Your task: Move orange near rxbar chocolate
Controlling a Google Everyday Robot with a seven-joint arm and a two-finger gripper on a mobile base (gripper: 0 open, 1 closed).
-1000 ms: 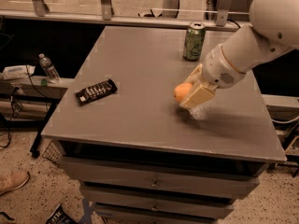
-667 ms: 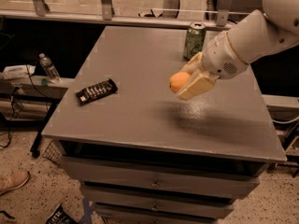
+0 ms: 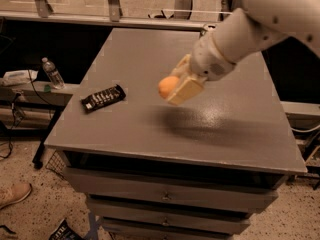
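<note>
Next, I release the orange on the grey table point(image 3: 121, 97), against the end of the rxbar chocolate that faces the middle of the table.
The orange point(image 3: 167, 86) is held in my gripper point(image 3: 175, 87), whose pale fingers point(image 3: 186, 90) are shut around it, lifted above the middle of the grey table point(image 3: 150, 129). A shadow lies on the table below it. The rxbar chocolate point(image 3: 103, 97), a flat black wrapper with white lettering, lies on the table's left side, to the left of the orange and a short way apart from it. My white arm point(image 3: 250, 29) reaches in from the upper right. The green can is hidden behind the arm.
A plastic water bottle point(image 3: 52, 73) stands on a low shelf left of the table. Drawers point(image 3: 170, 196) are under the tabletop. A shoe point(image 3: 14, 194) and cables lie on the floor at lower left. A window frame runs along the back.
My gripper has lifted the orange off the table and carried it to the left, closer to the black bar. The arm now covers the green can.
</note>
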